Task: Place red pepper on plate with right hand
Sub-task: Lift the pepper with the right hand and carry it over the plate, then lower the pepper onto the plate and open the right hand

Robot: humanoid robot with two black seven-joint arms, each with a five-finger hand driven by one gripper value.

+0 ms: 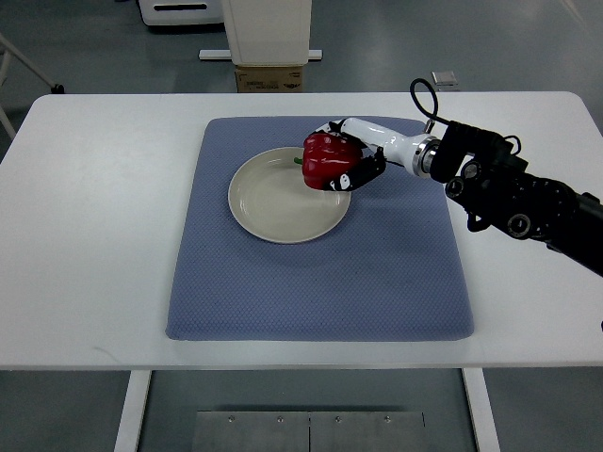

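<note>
My right gripper is to release the red pepper in the middle of the round cream plate (289, 193).
A red pepper (329, 160) with a green stem pointing left is held over the right rim of a round cream plate (273, 200). My right hand (346, 158), white with black fingertips, is wrapped around the pepper from the right and from behind. Its arm runs in from the right edge, black past the wrist. The plate lies on a blue-grey mat (311, 273) in the middle of the white table. I cannot tell whether the pepper touches the plate or hangs just above it.
The white table (94, 235) extends to both sides of the mat. Beyond the far edge stand a cream column with a cardboard box (269, 77) and a small grey item (444, 79) on the floor.
</note>
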